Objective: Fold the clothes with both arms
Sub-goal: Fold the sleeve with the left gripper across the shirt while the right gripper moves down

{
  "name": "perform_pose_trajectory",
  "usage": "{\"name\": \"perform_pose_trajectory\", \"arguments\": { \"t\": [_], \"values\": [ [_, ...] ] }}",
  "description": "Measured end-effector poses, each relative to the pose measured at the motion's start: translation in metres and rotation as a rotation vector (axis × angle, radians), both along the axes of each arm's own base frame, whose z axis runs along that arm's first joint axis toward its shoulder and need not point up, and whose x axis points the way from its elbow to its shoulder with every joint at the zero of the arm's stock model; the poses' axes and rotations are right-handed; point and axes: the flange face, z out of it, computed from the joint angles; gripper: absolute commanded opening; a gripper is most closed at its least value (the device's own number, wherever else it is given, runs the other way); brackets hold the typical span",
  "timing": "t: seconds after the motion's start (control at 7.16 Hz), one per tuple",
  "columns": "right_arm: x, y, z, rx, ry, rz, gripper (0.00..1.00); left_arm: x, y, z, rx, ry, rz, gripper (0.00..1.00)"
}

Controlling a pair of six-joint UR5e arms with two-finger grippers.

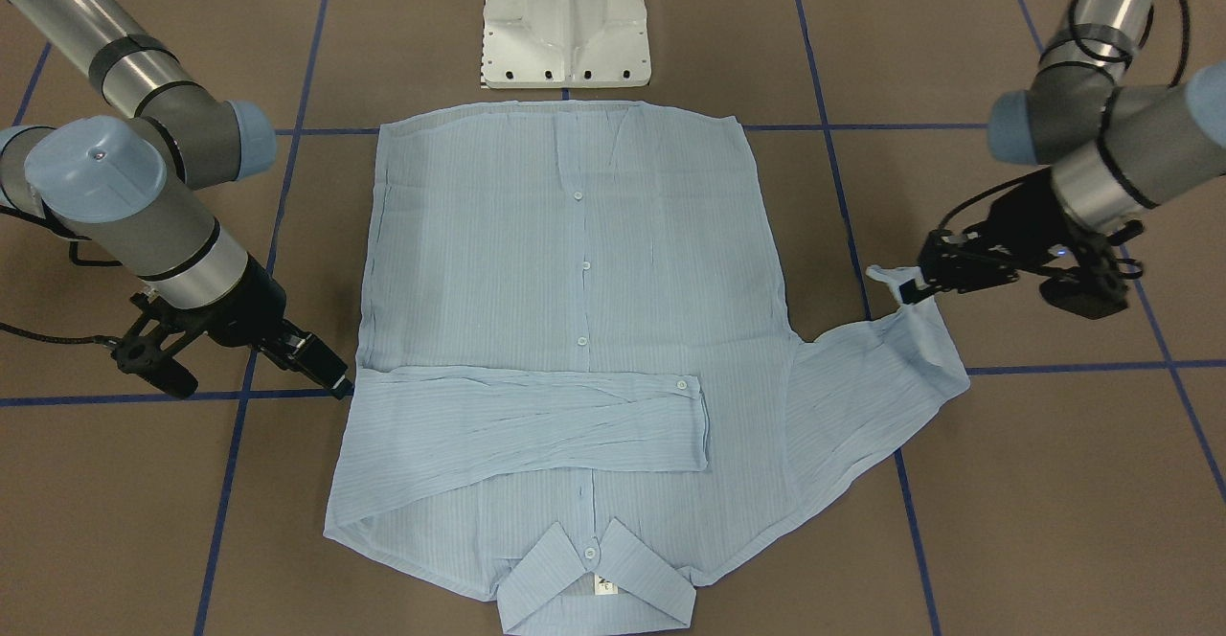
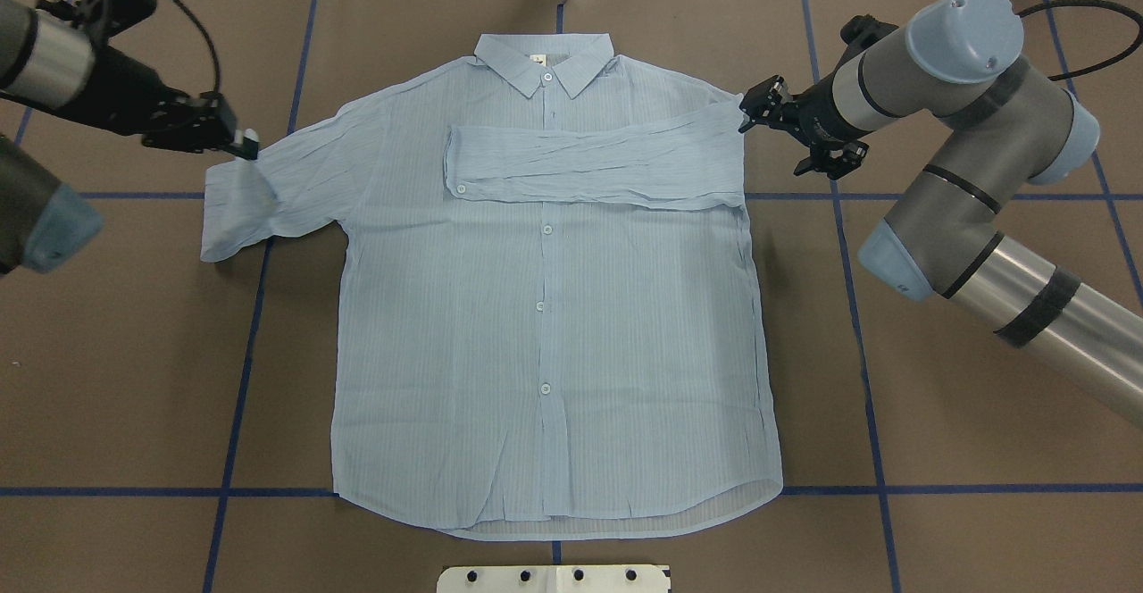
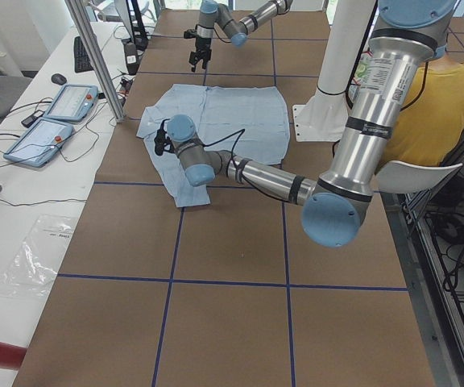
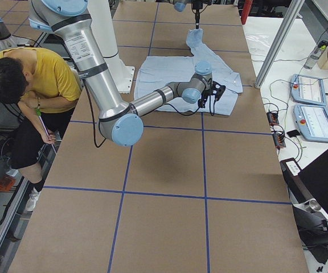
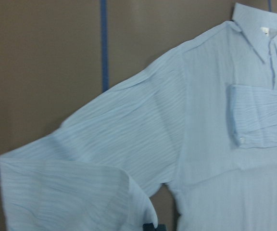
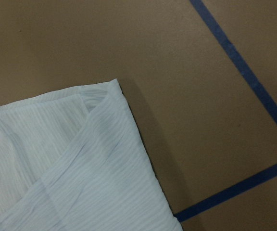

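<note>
My left gripper is going to release the cuff, held a little above the table, on the folded sleeve [image 1: 479, 395], setting it free between the buttons and my right gripper.
The light blue shirt [image 2: 545, 307] lies flat on the brown table, buttons up, collar [image 1: 594, 569] away from the robot's base. One sleeve [image 2: 589, 164] is folded across the chest. The other sleeve [image 2: 286, 182] stretches out sideways, and my left gripper [image 2: 241, 139] is shut on its cuff [image 1: 896, 282], holding it a little above the table. The left wrist view looks down along this sleeve [image 5: 105, 159]. My right gripper [image 2: 746, 115] sits low at the shirt's opposite shoulder fold [image 6: 100, 96], open with nothing between its fingers, its tip by the fabric edge [image 1: 337, 382].
The white pedestal base [image 1: 565, 33] stands just past the shirt's hem. Blue tape lines [image 2: 237, 352] cross the table. A person in yellow [image 4: 33, 74] sits beside the table on the robot's side. Tablets [image 3: 55, 121] and cables lie on a side bench.
</note>
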Motion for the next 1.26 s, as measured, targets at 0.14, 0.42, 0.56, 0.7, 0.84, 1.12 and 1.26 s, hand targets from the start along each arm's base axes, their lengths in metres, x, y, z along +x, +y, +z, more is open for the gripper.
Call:
{"name": "perform_pose_trajectory", "arguments": {
  "t": [0.14,0.42,0.56,0.7,0.84,1.12,1.26],
  "values": [
    [0.011,0.001,0.019,0.018,0.028,-0.013,1.00,0.049,0.002,-0.042,-0.097,0.031,-0.041,0.00],
    [0.037,0.001,0.053,0.046,0.070,-0.028,1.00,0.131,-0.009,-0.131,-0.345,0.110,-0.138,0.00],
    [0.042,0.002,0.060,0.047,0.079,-0.030,1.00,0.151,-0.018,-0.167,-0.398,0.144,-0.169,0.00],
    [0.044,0.003,0.065,0.046,0.083,-0.030,1.00,0.161,-0.024,-0.191,-0.409,0.165,-0.182,0.00],
    [0.045,0.004,0.068,0.043,0.088,-0.030,1.00,0.165,-0.028,-0.210,-0.406,0.181,-0.188,0.00],
    [0.045,0.004,0.072,0.041,0.092,-0.030,1.00,0.186,-0.037,-0.245,-0.393,0.197,-0.216,0.00],
    [0.046,0.006,0.074,0.038,0.093,-0.030,1.00,0.207,-0.036,-0.254,-0.386,0.195,-0.245,0.00]
  ]
}}
